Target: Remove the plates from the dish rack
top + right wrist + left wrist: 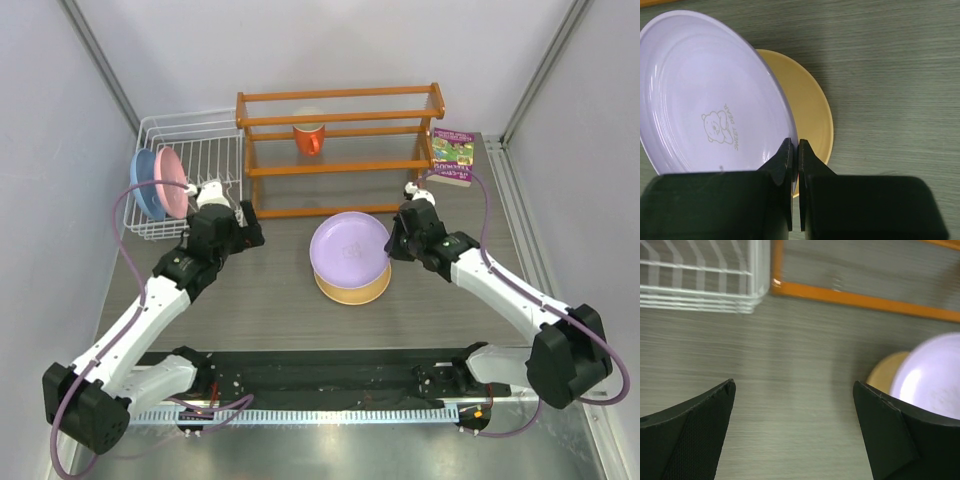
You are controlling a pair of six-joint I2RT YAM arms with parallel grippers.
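Observation:
Next, I close my left gripper on the upper rim of the pink plate (pixel 157 174), which stands next to the light blue plate in the white dish rack.
The lilac plate (pixel 348 245) is held tilted over the yellow-orange plate (pixel 358 287), which lies flat mid-table. My right gripper (pixel 397 240) is shut on the lilac plate's right rim (pixel 715 95); the yellow-orange plate (pixel 807 107) shows under it. The pink plate (pixel 170 183) and light blue plate (pixel 143 184) stand upright in the white dish rack (pixel 195 135) at the back left. My left gripper (pixel 216 195) is open and empty next to the rack's right front corner; its view shows the rack's corner (pixel 705 285), bare table, and both plates (pixel 935 375) at the right.
An orange wooden shelf frame (pixel 340 150) stands at the back with an orange mug (pixel 309 137) in it. A small book (pixel 452 155) lies at its right. The enclosure walls close in left and right.

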